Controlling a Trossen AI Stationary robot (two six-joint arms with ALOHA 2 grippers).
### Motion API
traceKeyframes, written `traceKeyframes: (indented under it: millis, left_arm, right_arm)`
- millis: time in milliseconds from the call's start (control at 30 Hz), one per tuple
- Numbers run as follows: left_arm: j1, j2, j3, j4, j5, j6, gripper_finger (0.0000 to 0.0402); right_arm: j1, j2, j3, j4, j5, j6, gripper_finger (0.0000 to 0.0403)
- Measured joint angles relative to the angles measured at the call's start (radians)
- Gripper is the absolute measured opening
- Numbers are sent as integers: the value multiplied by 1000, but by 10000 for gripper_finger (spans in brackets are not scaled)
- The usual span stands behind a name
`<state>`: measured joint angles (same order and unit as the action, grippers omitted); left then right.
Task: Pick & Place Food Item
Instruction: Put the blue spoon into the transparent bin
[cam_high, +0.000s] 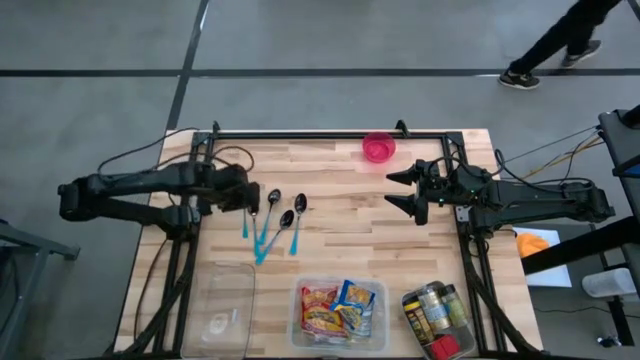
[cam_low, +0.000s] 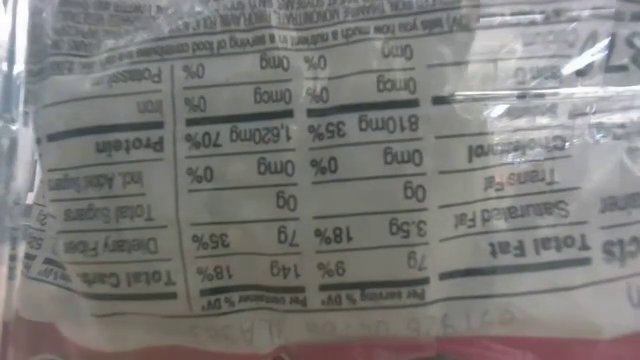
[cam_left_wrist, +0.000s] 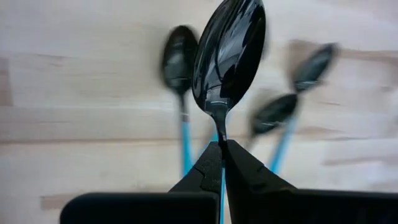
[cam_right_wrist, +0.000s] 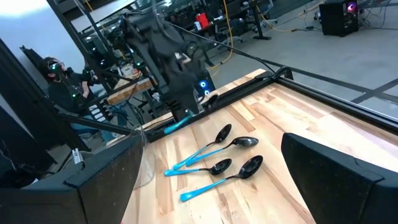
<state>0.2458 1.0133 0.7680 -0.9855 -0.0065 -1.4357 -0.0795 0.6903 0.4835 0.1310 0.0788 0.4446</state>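
Note:
My left gripper will let go of the black-bowled spoon in the middle of the empty clear tub (cam_high: 226, 311) at the near edge.
My left gripper (cam_high: 250, 200) hangs over the table's left half, pointing steeply down, shut on a black-bowled spoon with a blue handle (cam_left_wrist: 229, 56). Several like spoons (cam_high: 286, 222) lie flat on the wood just right of it, and they also show in the right wrist view (cam_right_wrist: 221, 152). Food packets (cam_high: 338, 308) sit in a clear tub at the near edge. My right gripper (cam_high: 402, 190) stands open and level over the right half, with nothing between its fingers. My left gripper pinches the spoon's thin neck (cam_left_wrist: 219, 127), just behind the bowl, between its two fingertips (cam_left_wrist: 208, 165). The bowl sticks out past the tips and the blue handle (cam_left_wrist: 222, 193) runs back between the fingers. The spoon is lifted clear of the table.
A pink bowl (cam_high: 378, 148) stands at the far edge. At the near edge are an empty clear tub (cam_high: 225, 310) and a tub of jars (cam_high: 438, 320). A packet's nutrition label (cam_low: 300, 180) fills the low view. A person walks past beyond the table (cam_high: 555, 40).

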Motion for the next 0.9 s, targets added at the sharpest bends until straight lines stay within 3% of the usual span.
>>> traceKeyframes:
  millis: [233,400,567,900]
  left_arm:
    - [-29,-19,207,-97,54,58,0]
    - [-116,4,353,-200,71,57,0]
    - [-268,26,430,-314,55,-68,0]
    - [-684,37,375,-308,-27,-470,0]
  right_arm:
    - [0,0,0,0,0,0,381]
    - [0,0,0,0,0,0,381]
    - [0,0,0,0,0,0,381]
    - [0,0,0,0,0,0,381]
